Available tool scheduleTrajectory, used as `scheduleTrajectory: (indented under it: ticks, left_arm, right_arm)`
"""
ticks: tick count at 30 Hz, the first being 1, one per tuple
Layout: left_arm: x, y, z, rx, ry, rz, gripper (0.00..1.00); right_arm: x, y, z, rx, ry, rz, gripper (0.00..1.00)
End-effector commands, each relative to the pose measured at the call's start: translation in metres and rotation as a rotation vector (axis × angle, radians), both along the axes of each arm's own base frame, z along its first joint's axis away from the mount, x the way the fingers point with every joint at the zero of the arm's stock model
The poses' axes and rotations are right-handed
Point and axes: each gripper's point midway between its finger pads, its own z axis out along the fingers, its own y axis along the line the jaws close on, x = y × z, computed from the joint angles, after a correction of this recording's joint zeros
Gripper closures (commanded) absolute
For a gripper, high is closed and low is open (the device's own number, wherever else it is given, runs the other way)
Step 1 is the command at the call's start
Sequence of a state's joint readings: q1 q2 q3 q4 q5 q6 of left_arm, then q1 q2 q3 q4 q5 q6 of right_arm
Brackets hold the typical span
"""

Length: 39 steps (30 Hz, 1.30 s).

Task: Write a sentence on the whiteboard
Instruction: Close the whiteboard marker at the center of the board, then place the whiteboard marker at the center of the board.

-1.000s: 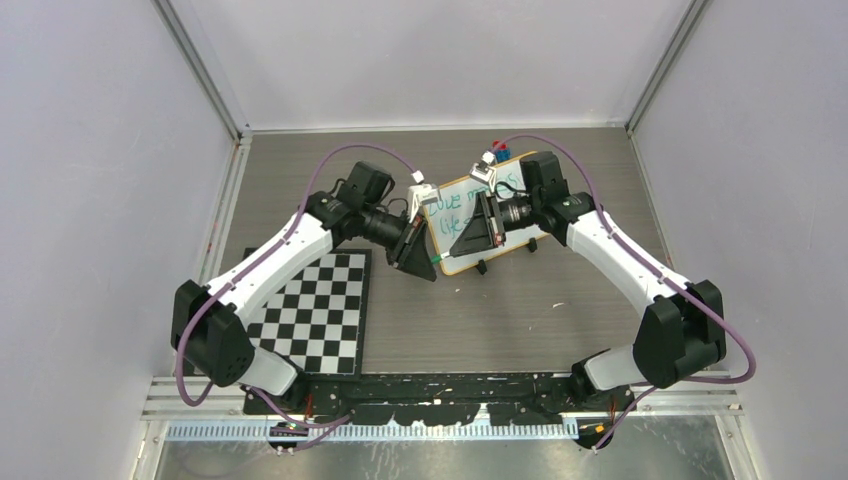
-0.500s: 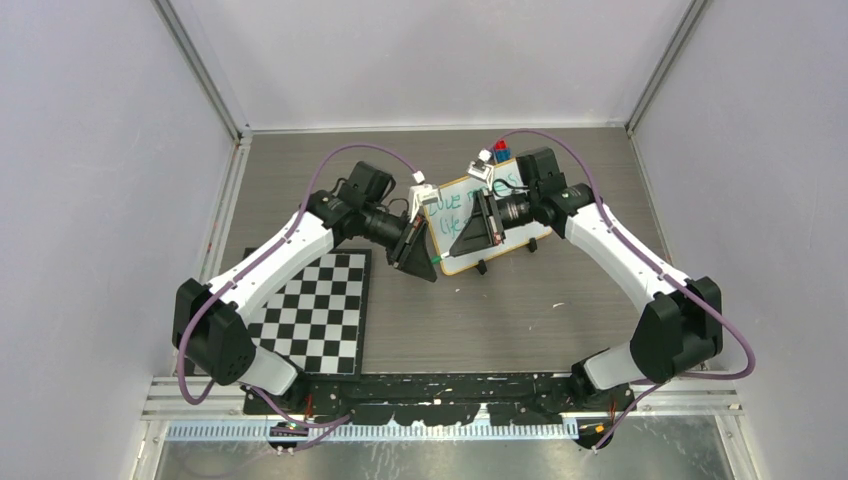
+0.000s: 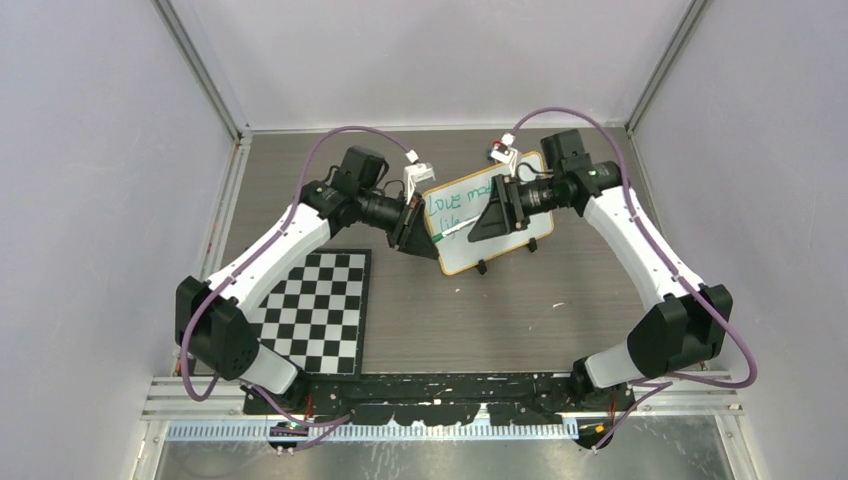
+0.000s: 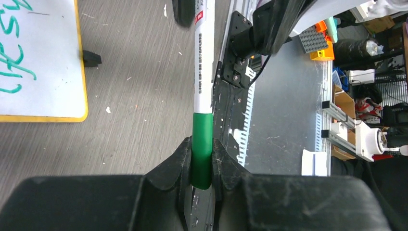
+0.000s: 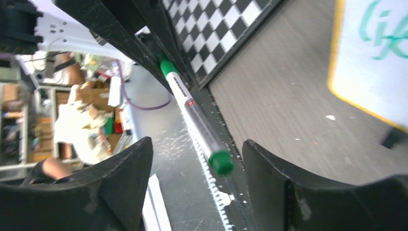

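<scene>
My open right gripper surrounds only the marker's small green end, so it should move in, taking the marker's white body [image 5: 195, 113] before setting it down.
The whiteboard [image 3: 505, 235] stands on the table between my two arms, and its corner [image 4: 43, 62] shows in the left wrist view. The sentence [image 3: 452, 205] is green handwriting in two lines, partly hidden by both grippers. My left gripper [image 3: 428, 242] [image 4: 202, 144] is shut on the green cap of a white marker [image 4: 202, 72]. The marker [image 3: 455, 230] points toward the right arm. My right gripper [image 3: 472, 235] [image 5: 197, 144] is open. The marker's green rear end [image 5: 221, 162] floats between its fingers, touching neither.
A black-and-white checkerboard mat [image 3: 320, 310] lies at the near left of the table, also seen as the mat [image 5: 226, 24] from the right wrist. The board's black feet [image 3: 481, 267] rest on grey wood-grain tabletop. Grey walls close in three sides.
My right gripper has opened and let go of the marker's rear end. Both arms have shifted toward the far side, uncovering more of the board.
</scene>
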<state>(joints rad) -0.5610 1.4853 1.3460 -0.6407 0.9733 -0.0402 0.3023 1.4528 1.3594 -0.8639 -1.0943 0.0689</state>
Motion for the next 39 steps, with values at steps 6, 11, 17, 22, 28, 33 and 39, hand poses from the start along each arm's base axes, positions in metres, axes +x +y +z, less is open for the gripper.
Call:
scheduleTrajectory:
  ticks: [6, 11, 17, 22, 28, 33, 39]
  left_arm:
    - [-0.003, 0.008, -0.002, 0.053, 0.009, -0.007, 1.0]
    - [-0.017, 0.007, -0.004, 0.045, 0.12, -0.06, 1.0]
    - [-0.021, 0.001, -0.002, 0.044, 0.231, -0.064, 1.0]
    - [-0.03, -0.003, -0.001, 0.035, 0.271, -0.107, 1.0]
    - [-0.042, -0.009, -0.004, 0.045, 0.283, -0.16, 1.0]
    - [-0.045, -0.012, 0.001, 0.023, 0.302, -0.179, 1.0]
    - [-0.049, -0.012, 0.007, -0.005, 0.309, -0.197, 1.0]
  right_arm:
    - [0.005, -0.056, 0.055, -0.272, -0.493, -0.046, 0.17]
    - [-0.006, -0.051, 0.066, -0.457, -0.719, 0.061, 0.16]
    - [-0.006, -0.033, 0.061, -0.614, -0.875, 0.214, 0.16]
    - [-0.016, -0.011, 0.042, -0.754, -1.024, 0.398, 0.19]
    - [-0.009, 0.007, 0.033, -0.845, -1.132, 0.462, 0.27]
    - [-0.02, 0.016, 0.012, -0.863, -1.12, 0.554, 0.31]
    - [-0.03, 0.016, -0.005, -0.861, -1.088, 0.623, 0.41]
